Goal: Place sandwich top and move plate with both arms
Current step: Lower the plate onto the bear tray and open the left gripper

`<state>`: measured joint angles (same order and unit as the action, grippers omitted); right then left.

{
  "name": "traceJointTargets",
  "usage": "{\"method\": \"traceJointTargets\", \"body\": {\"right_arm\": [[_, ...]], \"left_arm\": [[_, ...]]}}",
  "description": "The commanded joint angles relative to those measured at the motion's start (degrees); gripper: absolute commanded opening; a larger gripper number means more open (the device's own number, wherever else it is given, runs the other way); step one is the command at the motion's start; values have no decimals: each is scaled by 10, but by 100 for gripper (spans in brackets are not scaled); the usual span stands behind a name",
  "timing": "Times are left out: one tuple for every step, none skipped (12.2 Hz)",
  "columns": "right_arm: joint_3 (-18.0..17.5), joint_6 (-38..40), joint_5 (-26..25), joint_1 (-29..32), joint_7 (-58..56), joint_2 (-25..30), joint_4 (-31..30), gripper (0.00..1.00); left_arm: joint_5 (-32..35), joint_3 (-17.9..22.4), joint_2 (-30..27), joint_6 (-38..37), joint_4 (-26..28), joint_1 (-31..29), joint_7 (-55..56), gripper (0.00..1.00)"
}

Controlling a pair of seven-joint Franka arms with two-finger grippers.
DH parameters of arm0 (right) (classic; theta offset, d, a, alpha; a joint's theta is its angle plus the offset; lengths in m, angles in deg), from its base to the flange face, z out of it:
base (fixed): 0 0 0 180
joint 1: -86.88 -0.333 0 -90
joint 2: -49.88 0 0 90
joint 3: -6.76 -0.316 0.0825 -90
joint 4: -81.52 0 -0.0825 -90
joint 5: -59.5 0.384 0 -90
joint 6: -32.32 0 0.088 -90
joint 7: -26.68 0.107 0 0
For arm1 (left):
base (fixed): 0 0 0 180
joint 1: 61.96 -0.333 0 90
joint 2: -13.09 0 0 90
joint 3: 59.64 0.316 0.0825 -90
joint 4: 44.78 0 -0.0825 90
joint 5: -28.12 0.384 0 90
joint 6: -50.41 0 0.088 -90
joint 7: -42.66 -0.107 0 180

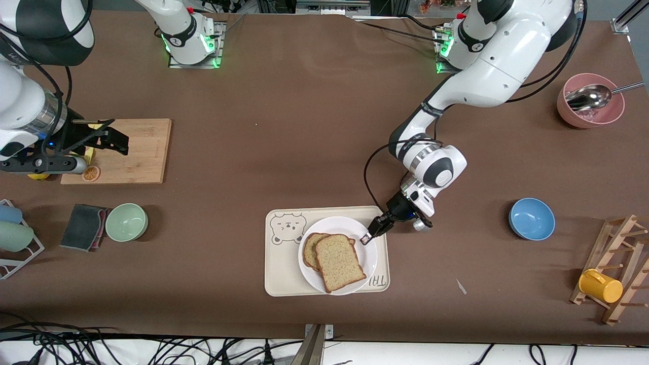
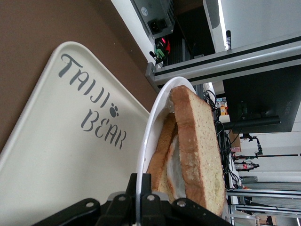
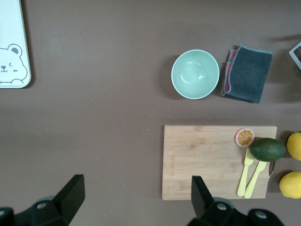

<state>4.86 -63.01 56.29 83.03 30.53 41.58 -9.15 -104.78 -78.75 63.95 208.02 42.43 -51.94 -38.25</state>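
Next, I set the white plate down flat on the middle of the cream bear-print tray [image 1: 329, 250] and let go of it with my left gripper.
The sandwich top [image 1: 340, 262], a tan speckled slice with brown crust, lies on a lower slice on the round white plate [image 1: 366, 254], which sits on the cream bear-print tray [image 1: 284, 263]. My left gripper [image 1: 368, 234] is shut on the plate's rim at the edge toward the left arm's end. In the left wrist view the rim [image 2: 146, 146] runs between the two fingers [image 2: 133, 184], and the sandwich top [image 2: 200, 150] stands beside a white egg layer [image 2: 175, 162]. My right gripper [image 1: 109, 137] is open and empty, up over the wooden cutting board [image 1: 137, 152].
A mint bowl [image 1: 126, 221] and grey cloth [image 1: 83, 226] lie near the cutting board. A blue bowl [image 1: 531, 218], a pink bowl with a spoon [image 1: 590, 100] and a wooden rack with a yellow cup [image 1: 603, 284] stand toward the left arm's end. Fruit, a fork and a knife lie on the board [image 3: 254, 165].
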Motion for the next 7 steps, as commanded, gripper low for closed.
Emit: {"method": "traceJointTargets", "body": {"right_arm": [[6, 15, 0, 6, -14, 3, 2, 100], [18, 16, 0, 6, -25, 3, 3, 100], [19, 16, 0, 5, -31, 3, 3, 100], [19, 16, -1, 5, -30, 3, 4, 100], [20, 14, 0, 6, -31, 3, 4, 100], [20, 15, 0, 6, -31, 4, 4, 100], [20, 17, -2, 6, -31, 7, 4, 100]], "left_arm": [[-18, 13, 16, 8, -34, 23, -3, 0], [-18, 14, 19, 8, -34, 30, -3, 0], [-18, 14, 22, 8, -34, 33, -4, 0], [-18, 14, 23, 8, -34, 34, -4, 0], [-18, 14, 24, 8, -36, 34, -4, 0], [-18, 14, 25, 8, -36, 34, -4, 2], [-18, 14, 29, 8, -36, 34, -4, 5]]}}
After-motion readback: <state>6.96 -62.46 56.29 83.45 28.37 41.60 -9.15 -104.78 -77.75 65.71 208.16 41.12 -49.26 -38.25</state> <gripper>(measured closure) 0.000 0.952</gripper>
